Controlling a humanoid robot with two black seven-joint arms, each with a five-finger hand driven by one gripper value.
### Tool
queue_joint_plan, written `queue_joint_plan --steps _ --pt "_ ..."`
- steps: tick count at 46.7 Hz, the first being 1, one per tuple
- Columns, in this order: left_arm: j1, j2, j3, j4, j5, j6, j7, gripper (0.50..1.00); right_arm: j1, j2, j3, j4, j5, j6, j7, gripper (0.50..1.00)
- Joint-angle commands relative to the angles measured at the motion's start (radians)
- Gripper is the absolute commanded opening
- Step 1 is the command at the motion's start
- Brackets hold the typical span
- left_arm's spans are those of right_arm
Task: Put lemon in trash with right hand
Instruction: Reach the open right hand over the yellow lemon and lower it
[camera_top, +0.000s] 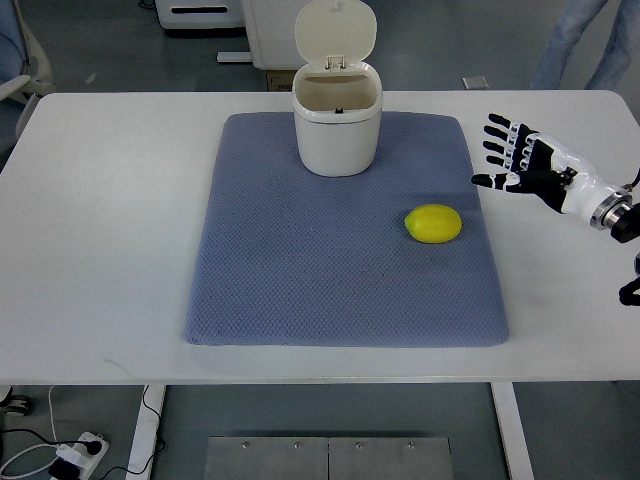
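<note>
My right gripper should close around the middle of the yellow lemon (433, 223), with its fingers on the far side of the lemon and its thumb on the near side.
A yellow lemon (433, 224) lies on the right part of a blue-grey mat (300, 260). At the mat's far edge stands a small white trash bin (337, 130) with its lid (336, 29) flipped up and its mouth showing. My right hand (512, 155) comes in from the right edge and hovers over the bare table just right of the mat, up and to the right of the lemon. Its fingers are spread and hold nothing. The left arm does not show.
The white table (100, 230) carries only the mat, bin and lemon. A person's legs (585, 40) stand beyond the far right corner. White equipment (200, 12) sits on the floor behind the table.
</note>
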Motion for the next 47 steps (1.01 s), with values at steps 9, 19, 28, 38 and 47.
queue_joint_plan --steps 9,19,28,38,47 --pt "0.0 0.0 0.0 0.0 0.0 0.0 0.0 1.0 0.123 -0.045 -0.193 0.0 0.0 -0.022 0.0 0.989" --pt "0.0 0.0 0.0 0.0 0.0 0.0 0.0 1.0 0.215 -0.047 -0.336 0.0 -0.003 -0.022 -0.001 0.989" --pt "0.0 0.0 0.0 0.0 0.0 0.0 0.0 1.0 0.309 -0.047 -0.485 0.001 -0.003 -0.022 -0.001 0.989" --pt "0.0 0.0 0.0 0.0 0.0 0.0 0.0 1.0 0.402 -0.045 -0.663 0.024 -0.002 -0.054 0.008 0.989" --pt "0.0 0.0 0.0 0.0 0.0 0.0 0.0 1.0 0.439 -0.035 -0.73 0.035 -0.003 -0.059 0.014 0.989"
